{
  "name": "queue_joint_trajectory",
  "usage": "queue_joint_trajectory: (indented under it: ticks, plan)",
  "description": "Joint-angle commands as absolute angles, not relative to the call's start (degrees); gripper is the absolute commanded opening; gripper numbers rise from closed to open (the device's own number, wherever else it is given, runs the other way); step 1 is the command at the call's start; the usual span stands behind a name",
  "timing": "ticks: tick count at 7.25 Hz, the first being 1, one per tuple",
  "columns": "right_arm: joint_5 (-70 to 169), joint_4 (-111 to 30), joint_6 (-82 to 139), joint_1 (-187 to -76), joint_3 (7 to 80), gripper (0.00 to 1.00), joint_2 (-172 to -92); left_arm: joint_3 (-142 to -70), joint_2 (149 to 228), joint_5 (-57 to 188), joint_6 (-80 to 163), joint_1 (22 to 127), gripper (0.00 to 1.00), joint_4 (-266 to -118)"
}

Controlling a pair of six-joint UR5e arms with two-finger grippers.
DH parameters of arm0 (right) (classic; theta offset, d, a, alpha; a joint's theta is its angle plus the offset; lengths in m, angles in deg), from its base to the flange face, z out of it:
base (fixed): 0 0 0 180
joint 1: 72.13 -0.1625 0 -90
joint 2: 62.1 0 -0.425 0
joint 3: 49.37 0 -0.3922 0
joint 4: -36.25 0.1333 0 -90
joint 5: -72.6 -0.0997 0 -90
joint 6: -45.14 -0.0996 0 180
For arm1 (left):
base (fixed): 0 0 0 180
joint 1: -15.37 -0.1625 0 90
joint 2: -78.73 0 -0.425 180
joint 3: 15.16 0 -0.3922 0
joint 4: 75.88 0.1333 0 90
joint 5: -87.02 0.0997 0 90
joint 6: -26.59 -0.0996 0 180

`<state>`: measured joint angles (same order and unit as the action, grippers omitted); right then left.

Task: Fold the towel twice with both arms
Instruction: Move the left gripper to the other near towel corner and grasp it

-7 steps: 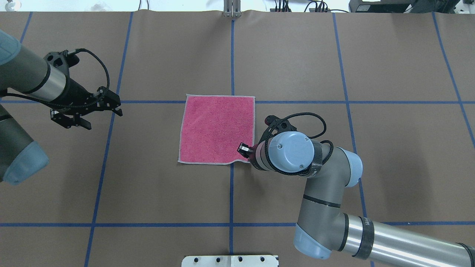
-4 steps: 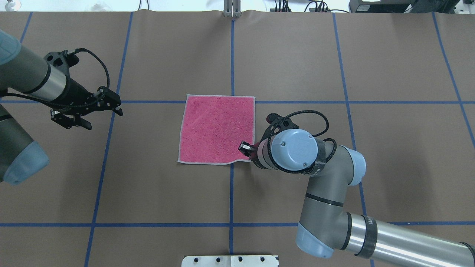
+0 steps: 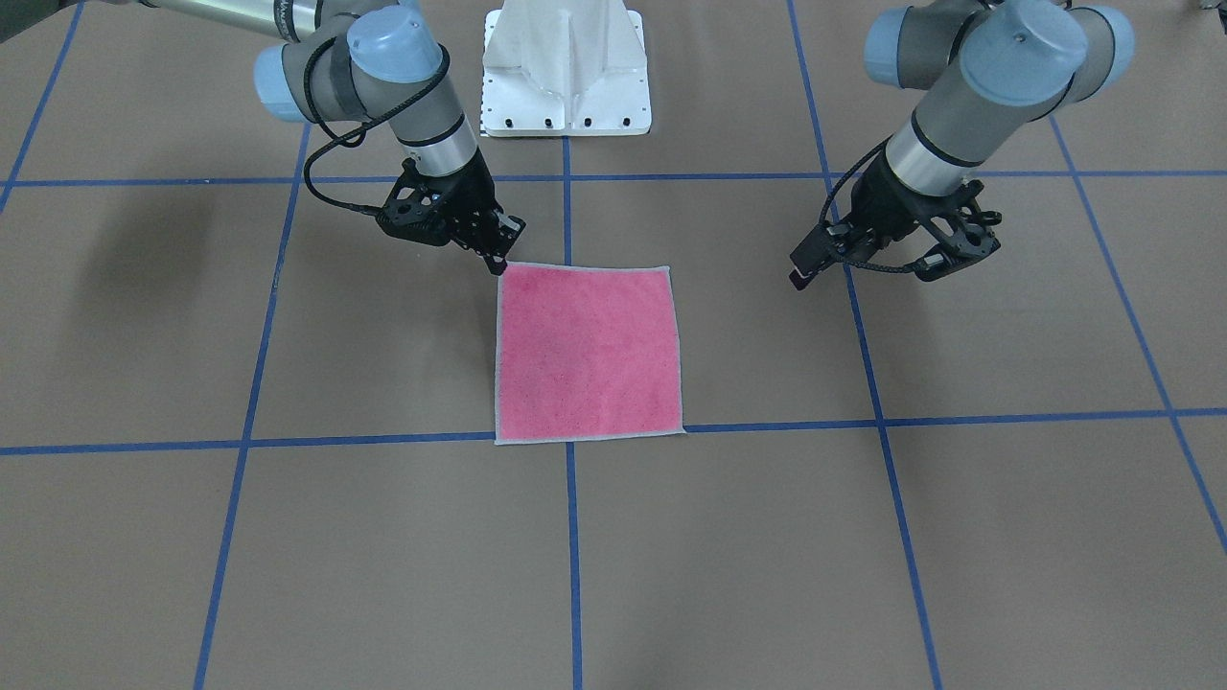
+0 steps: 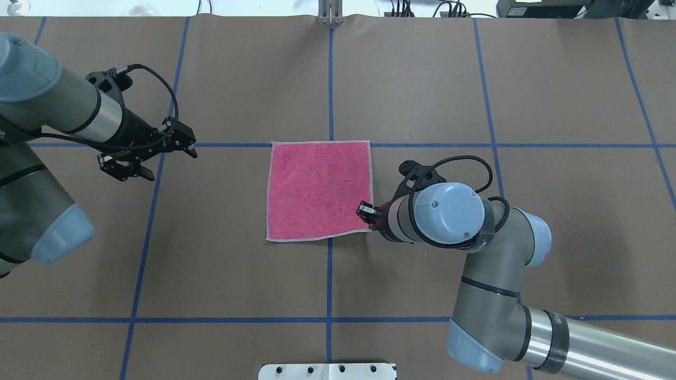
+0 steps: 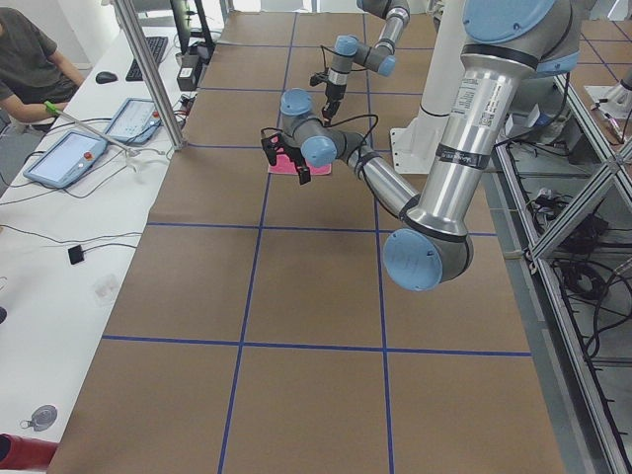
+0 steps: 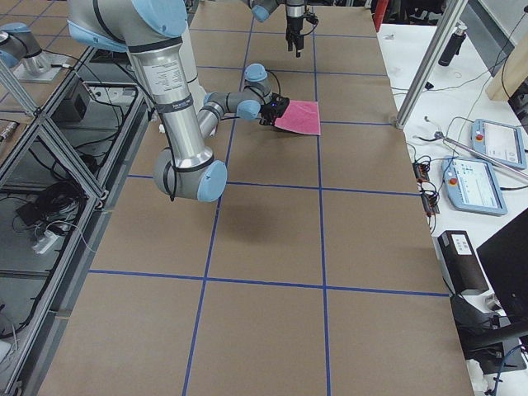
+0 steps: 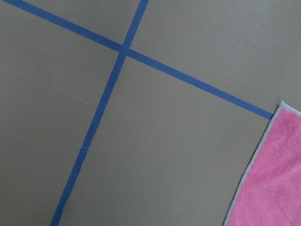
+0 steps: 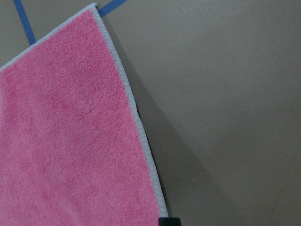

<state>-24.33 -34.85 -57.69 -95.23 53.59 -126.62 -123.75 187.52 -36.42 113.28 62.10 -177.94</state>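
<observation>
My left gripper should close on the free corner (image 3: 667, 269) of the towel nearest the white pedestal base, on the same edge that my right gripper holds.
The towel (image 4: 317, 190) lies flat on the brown table, pink face up with a light grey hem. It also shows in the front view (image 3: 587, 355), the left wrist view (image 7: 270, 181) and the right wrist view (image 8: 70, 141). My right gripper (image 4: 367, 214) is shut on the towel's near right corner, seen in the front view (image 3: 498, 263) at its top left corner. My left gripper (image 4: 171, 164) is open and empty, above the table to the left of the towel's far left corner and well apart from it. It also shows in the front view (image 3: 820, 261).
Blue tape lines (image 4: 329, 79) cross the table in a grid. The white pedestal base (image 3: 566, 67) stands at the robot's edge of the table. A side desk with tablets (image 5: 69, 158) and a seated person lies beyond the far edge.
My right gripper has moved right and dragged the towel a little to the right with it. My left gripper has moved right, closer to the towel, still open.
</observation>
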Motion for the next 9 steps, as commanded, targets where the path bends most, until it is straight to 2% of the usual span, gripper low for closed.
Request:
queue_joint_trajectory:
  ticks: [1, 6, 9]
  plan:
    - [-24.26, -34.86, -57.69, -95.33, 56.27, 0.00, -129.06, -123.35, 190.34, -30.09, 121.03, 57.06, 1.00, -178.09]
    - [-24.26, -34.86, -57.69, -94.19, 60.40, 0.00, -133.55, -123.26, 195.01, -18.20, 134.93, 44.65, 0.99, -178.09]
    - [-23.91, -34.86, -57.69, -93.57, 60.41, 0.00, -133.64, -121.34, 195.80, -13.36, 139.34, 39.64, 0.94, -178.27]
